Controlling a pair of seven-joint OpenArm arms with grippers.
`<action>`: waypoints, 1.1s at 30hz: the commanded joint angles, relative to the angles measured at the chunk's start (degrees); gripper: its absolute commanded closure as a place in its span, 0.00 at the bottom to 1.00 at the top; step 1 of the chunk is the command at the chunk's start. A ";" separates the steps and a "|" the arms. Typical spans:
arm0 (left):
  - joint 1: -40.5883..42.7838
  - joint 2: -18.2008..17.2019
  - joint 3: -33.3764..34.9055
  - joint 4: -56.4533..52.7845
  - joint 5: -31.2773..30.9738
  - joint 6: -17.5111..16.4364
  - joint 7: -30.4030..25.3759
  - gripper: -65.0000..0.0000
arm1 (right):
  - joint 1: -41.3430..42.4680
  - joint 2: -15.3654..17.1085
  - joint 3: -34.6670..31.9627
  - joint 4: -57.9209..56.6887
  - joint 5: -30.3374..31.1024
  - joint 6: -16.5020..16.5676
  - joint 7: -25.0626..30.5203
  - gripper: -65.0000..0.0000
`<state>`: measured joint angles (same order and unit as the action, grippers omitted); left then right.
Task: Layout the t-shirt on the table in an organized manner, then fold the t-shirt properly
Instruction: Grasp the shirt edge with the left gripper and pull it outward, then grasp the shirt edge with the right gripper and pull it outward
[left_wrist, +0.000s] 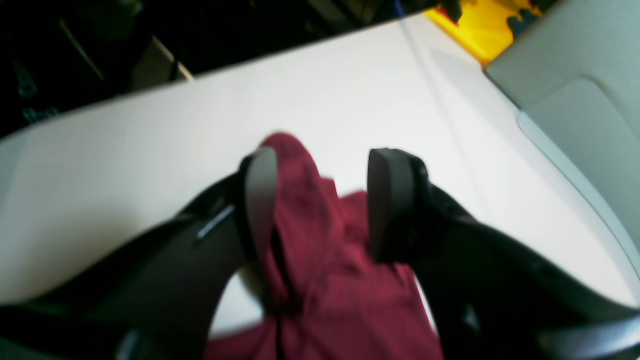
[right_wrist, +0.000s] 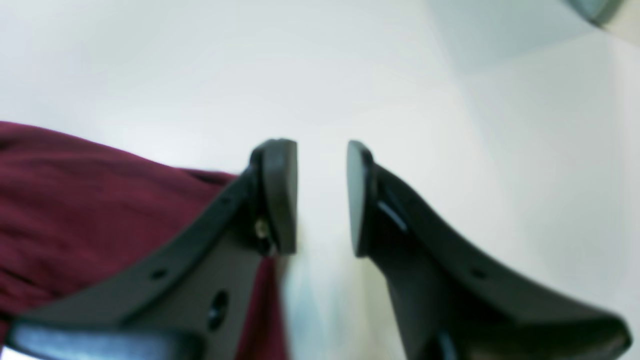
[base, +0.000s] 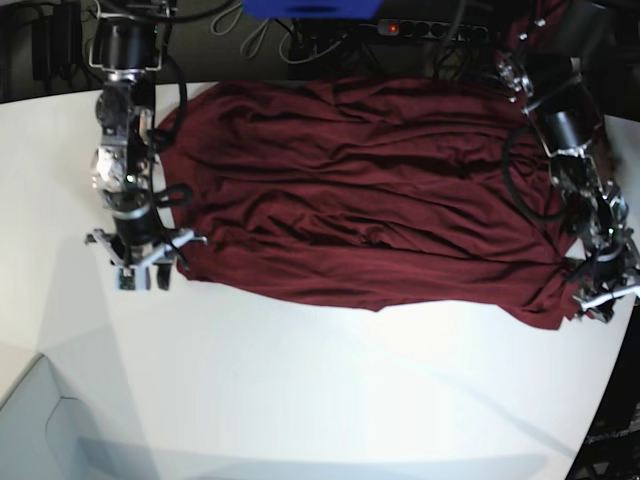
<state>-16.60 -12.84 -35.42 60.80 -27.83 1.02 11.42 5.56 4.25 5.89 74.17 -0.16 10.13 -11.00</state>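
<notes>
My left gripper needs to reach next for the t-shirt's front corner (base: 562, 305) (left_wrist: 306, 216) beside the curved edge of the table, and close on it there to grab it.
The dark maroon t-shirt (base: 370, 200) lies spread wide and wrinkled across the far half of the white table (base: 300, 400). My left gripper (base: 603, 300) is at the shirt's front corner on the right of the base view. In the left wrist view this gripper (left_wrist: 322, 165) is open. A raised fold of the t-shirt (left_wrist: 325, 280) stands between its fingers and leans on one finger (left_wrist: 260, 200). My right gripper (base: 140, 278) hovers beside the shirt's other front corner. It (right_wrist: 320, 150) is open with only bare table (right_wrist: 350, 65) between the fingers; the t-shirt (right_wrist: 75, 200) lies just beside it.
A pale grey box corner (base: 40, 430) sits at the table's near left; the same kind of grey panel (left_wrist: 575, 75) shows in the left wrist view beside something yellow (left_wrist: 480, 25). Cables and a power strip (base: 400, 25) lie behind the far edge. The table's curved edge runs close to my left gripper.
</notes>
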 joint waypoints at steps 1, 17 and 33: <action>0.03 -0.74 0.12 4.22 -1.48 -0.62 0.93 0.56 | 1.60 -0.16 -0.66 0.33 0.30 0.11 1.11 0.74; 14.27 5.32 0.03 13.97 1.07 -0.71 11.66 0.56 | 7.76 -1.57 -16.66 -11.71 0.21 0.11 0.50 0.97; 14.36 3.13 -0.23 4.92 3.35 -0.71 11.57 0.56 | 10.66 5.99 -10.42 -18.22 0.21 -0.15 0.59 0.97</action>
<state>-2.52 -9.37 -35.48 65.67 -24.88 -0.69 20.95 15.51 9.45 -4.73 55.70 0.51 10.63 -8.62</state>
